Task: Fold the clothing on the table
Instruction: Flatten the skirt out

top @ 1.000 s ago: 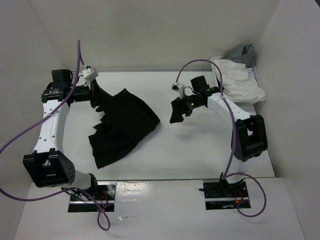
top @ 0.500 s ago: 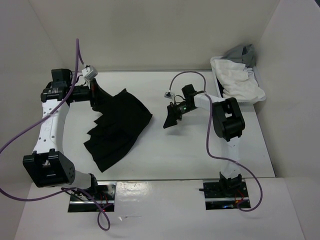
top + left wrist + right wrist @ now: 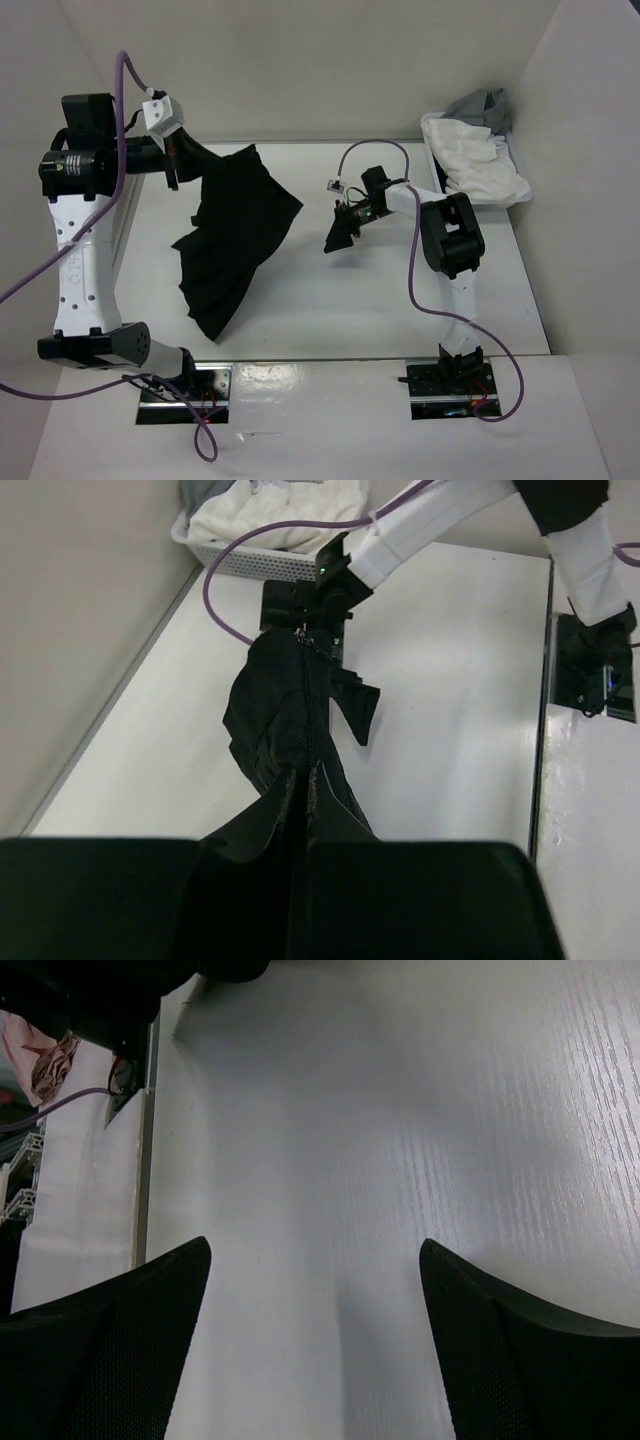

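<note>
The black skirt's nearest corner (image 3: 299, 206) sticks out toward my right gripper. I need to close that gripper on this corner, so that I can stretch the skirt between both grippers.
The clothing (image 3: 235, 240), a black pleated skirt, hangs from my left gripper (image 3: 195, 163), which is shut on one edge and holds it up over the back left of the table (image 3: 400, 300). Its lower end trails to the tabletop near the front. In the left wrist view the fabric (image 3: 290, 700) runs straight out from between my closed fingertips (image 3: 304, 772). My right gripper (image 3: 340, 235) is open just right of the skirt, low over the table. The right wrist view shows only bare table (image 3: 400, 1110) between its wide-apart fingers (image 3: 315, 1260).
A white basket (image 3: 515, 195) at the back right corner holds a white cloth (image 3: 475, 165) and a grey cloth (image 3: 485, 105). White walls close in the back and both sides. Purple cables loop off both arms.
My left arm has risen and lifted the skirt, so more of it hangs off the table. My right gripper swung in toward the skirt, then barely moved.
</note>
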Controlling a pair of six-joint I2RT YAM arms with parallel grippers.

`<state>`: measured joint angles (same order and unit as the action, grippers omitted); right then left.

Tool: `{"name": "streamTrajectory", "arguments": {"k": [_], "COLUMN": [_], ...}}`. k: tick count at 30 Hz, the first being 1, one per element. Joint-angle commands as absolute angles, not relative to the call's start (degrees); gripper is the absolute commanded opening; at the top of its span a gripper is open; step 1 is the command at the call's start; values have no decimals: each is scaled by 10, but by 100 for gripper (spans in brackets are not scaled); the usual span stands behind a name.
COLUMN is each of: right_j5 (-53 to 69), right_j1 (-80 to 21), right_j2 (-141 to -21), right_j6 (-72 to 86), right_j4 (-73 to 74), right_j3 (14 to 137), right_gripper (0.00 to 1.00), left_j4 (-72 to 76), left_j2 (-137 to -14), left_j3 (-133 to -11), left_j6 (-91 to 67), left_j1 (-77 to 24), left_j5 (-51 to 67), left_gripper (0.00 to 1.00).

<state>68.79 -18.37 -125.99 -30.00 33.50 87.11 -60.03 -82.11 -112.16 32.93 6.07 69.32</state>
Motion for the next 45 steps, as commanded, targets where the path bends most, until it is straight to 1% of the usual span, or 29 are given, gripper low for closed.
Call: {"name": "streamTrajectory", "arguments": {"k": [1, 5, 8, 11, 15, 20, 24, 28, 39, 43, 45], "right_j5": [720, 726, 755, 791, 818, 832, 846, 858, 868, 879, 884], "right_j1": [-186, -186, -186, -186, -186, -186, -186, -186, -192, -205, -210], "right_j2": [-1258, -1252, -1246, -1252, -1280, -1295, -1295, -1301, -1353, -1358, -1358], "right_j6": [-322, -322, -316, -302, -296, -296, -301, -314, -354, -367, -367], "right_j4": [344, 344, 344, 344, 375, 395, 395, 401, 464, 478, 478], "right_j3": [887, 887, 893, 917, 984, 1025, 1025, 1025, 1117, 1129, 1129], "right_gripper": [89, 89, 89, 89, 89, 87, 85, 85, 85, 80, 75], "left_j4": [-661, -684, -689, -694, -694, -694, -689, -689, -678, -678, -672], "left_j2": [-832, -832, -832, -822, -817, -810, -810, -805, -800, -795, -795], "left_j3": [-1144, -1150, -1150, -1144, -1137, -1126, -1119, -1114, -1091, -1091, -1091], "left_j6": [382, 397, 397, 403, 403, 397, 397, 392, 381, 381, 381], "left_j1": [61, 61, 61, 61, 61, 61, 61, 61, 61, 61, 61], "left_j5": [756, 768, 773, 773, 773, 779, 779, 784, 789, 789, 789], "left_gripper": [0, 0, 0, 0, 0, 0, 0, 0, 0, 0, 0]}}
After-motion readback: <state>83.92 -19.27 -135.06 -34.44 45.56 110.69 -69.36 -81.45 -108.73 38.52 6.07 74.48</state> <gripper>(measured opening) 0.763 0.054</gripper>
